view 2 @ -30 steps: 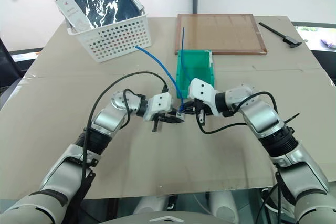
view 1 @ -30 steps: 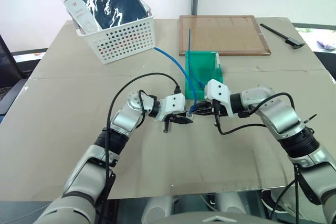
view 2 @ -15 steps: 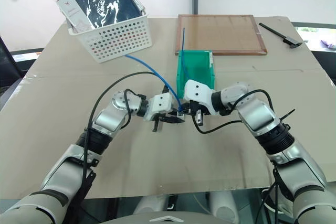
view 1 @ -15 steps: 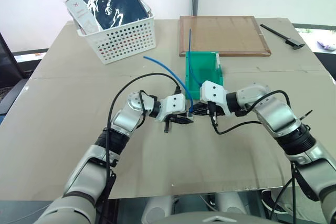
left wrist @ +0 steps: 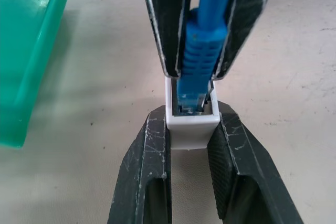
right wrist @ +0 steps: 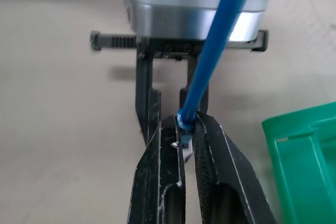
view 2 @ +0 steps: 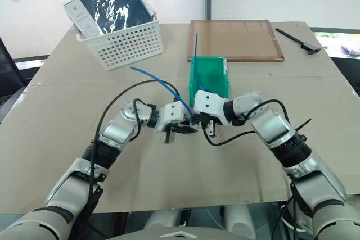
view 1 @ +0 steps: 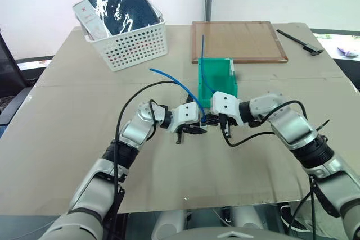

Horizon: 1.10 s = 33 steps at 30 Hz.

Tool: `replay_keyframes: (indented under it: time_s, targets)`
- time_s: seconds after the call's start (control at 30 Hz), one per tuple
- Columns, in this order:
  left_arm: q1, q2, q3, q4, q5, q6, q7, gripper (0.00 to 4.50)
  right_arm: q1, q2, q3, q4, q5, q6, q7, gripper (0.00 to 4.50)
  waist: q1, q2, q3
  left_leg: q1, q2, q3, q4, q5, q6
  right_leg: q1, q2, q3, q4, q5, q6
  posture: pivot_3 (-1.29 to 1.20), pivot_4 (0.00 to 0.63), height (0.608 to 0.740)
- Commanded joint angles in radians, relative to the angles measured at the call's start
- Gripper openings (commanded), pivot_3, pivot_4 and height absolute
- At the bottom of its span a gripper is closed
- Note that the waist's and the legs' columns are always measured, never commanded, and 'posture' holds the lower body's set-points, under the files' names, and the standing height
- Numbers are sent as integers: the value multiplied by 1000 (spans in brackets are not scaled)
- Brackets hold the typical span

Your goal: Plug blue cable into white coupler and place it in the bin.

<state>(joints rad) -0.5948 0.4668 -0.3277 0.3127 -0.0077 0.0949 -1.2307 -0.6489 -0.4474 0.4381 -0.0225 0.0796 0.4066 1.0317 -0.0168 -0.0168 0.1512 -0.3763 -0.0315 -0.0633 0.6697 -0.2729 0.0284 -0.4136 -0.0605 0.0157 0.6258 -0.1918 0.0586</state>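
My left gripper is going to let go of the white coupler above the green bin, so that it drops in toward the bin's near side (view 1: 223, 90).
My left gripper (left wrist: 191, 116) is shut on the white coupler (left wrist: 191, 129), a small white block with its socket facing outward. Opposite it, my right gripper (right wrist: 186, 129) is shut on the blue cable (right wrist: 215, 45) just behind the plug (left wrist: 199, 45). The plug's tip sits inside the coupler's socket. In the head views the two grippers meet tip to tip (view 1: 202, 123) just above the table, directly in front of the green bin (view 1: 216, 74). The cable arcs up to the left (view 1: 169, 76), and a separate blue cable (view 1: 202, 43) rises from the bin.
A white perforated basket (view 1: 132, 40) holding a dark packet stands at the back left. A wooden board (view 1: 236, 40) lies behind the bin, with a black tool (view 1: 301, 42) to its right. Black robot wires loop beside both wrists.
The blue cable's free arc has swung away from the basket, nearer to me. Both grippers stay tip to tip. The whole view has shifted a little.
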Motion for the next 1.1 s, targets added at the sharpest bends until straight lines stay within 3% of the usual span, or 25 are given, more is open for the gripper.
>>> replay_keyframes:
  time_s: [0.03,0.27,0.43,0.6,0.83,1.03,1.1]
  targets:
    - [26,-17,9,-88,-42,34,12,363,22,17,-65,-4,23,-34,-46,928,0,1,1,0,0,0,0,0,0,0,0,0,0,0,0,0,150,740]
    - [96,-2,100,-268,-148,263,83,363,112,13,-305,-268,204,46,-127,4460,3,2,3,-6,0,-1,0,0,0,-6,0,0,0,0,0,0,150,740]
    - [92,-14,227,-423,-289,579,206,363,277,-49,-499,-535,369,140,-175,4460,9,1,5,-9,0,-5,-1,0,0,-6,-1,-3,-2,0,0,0,150,740]
    - [-159,-81,344,-392,-463,1057,350,363,529,-63,-617,-724,321,139,-338,4460,22,-4,9,-8,-1,-9,1,0,0,-4,-1,-7,0,-2,4,0,150,740]
    - [-448,-198,336,-57,-425,1078,483,363,777,0,-648,-830,236,93,-519,4460,4,-2,10,-3,-2,-6,0,0,-1,0,0,-4,0,-3,5,0,150,740]
    - [-606,-280,262,327,-289,819,543,363,873,60,-633,-872,207,79,-611,4460,4,-2,10,-4,-3,-2,-1,0,-1,-3,0,0,-1,-2,4,0,150,740]
    - [-631,-296,247,406,-260,762,542,1387,890,63,-626,-881,200,76,-622,4500,5,-2,10,-4,-3,-1,-1,0,-1,-3,0,1,-1,-2,4,0,150,740]
